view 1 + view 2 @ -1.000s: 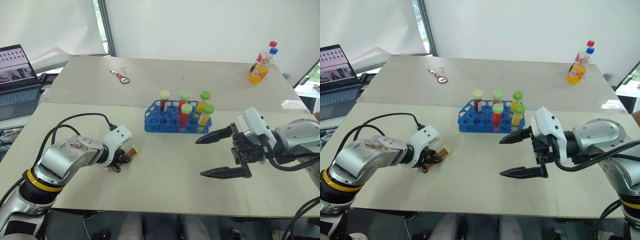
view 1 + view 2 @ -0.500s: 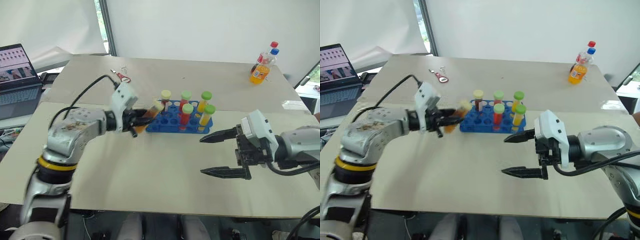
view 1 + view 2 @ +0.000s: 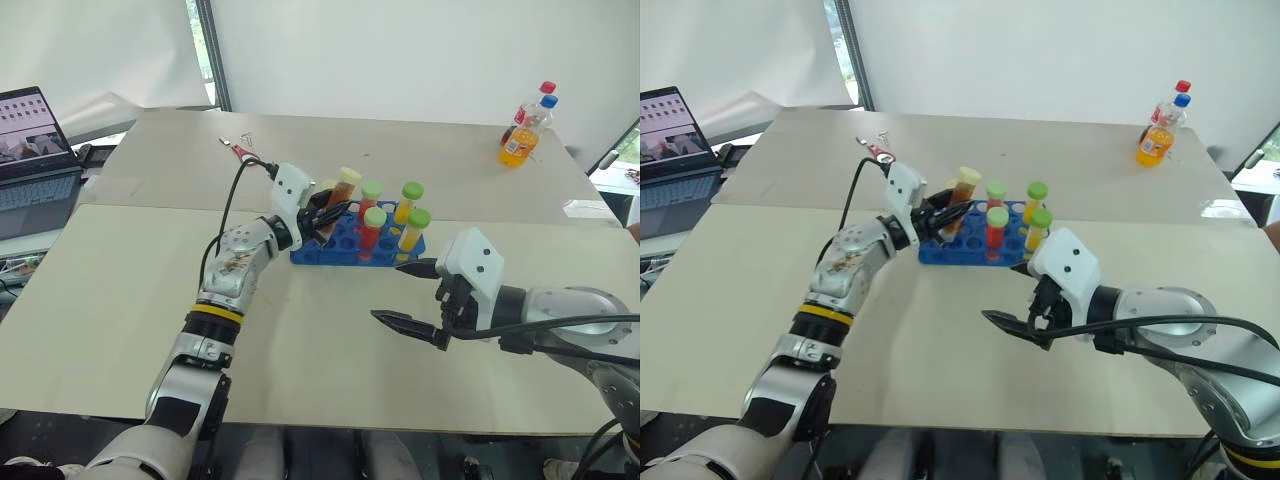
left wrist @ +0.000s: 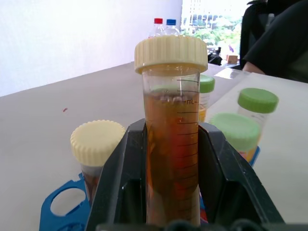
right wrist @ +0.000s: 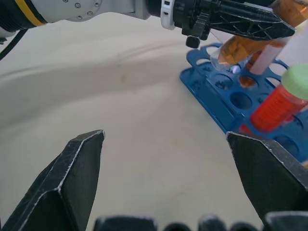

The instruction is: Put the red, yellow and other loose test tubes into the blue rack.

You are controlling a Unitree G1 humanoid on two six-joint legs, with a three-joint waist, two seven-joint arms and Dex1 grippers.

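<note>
I should release the amber tube from my left gripper in the rack hole point(image 3: 329, 239) in front of the other cream-capped tube. The amber tube is tilted over the rack's holes now.
The blue rack point(image 3: 322, 256) stands mid-table with several capped tubes upright in it: green-capped red and yellow tubes point(image 3: 373, 222) and one cream-capped tube point(image 4: 97, 140). My left gripper point(image 3: 326, 208) is shut on a cream-capped tube of amber liquid point(image 3: 342, 186). It holds that tube tilted over the rack's left end, the lower end just above the holes point(image 5: 230, 57). My right gripper point(image 3: 392, 292) stands open and holds nothing. It hovers over the table in front of the rack's right end.
A laptop point(image 3: 35, 140) sits at the far left edge. An orange drink bottle point(image 3: 520, 138) stands at the back right, and a small red-handled tool point(image 3: 245, 154) lies on the back table. A person in dark clothes point(image 4: 279, 38) is beyond the table.
My left arm lifted the amber tube off the table's front left and swung it up and right over the rack. My right gripper turned leftward, staying open.
</note>
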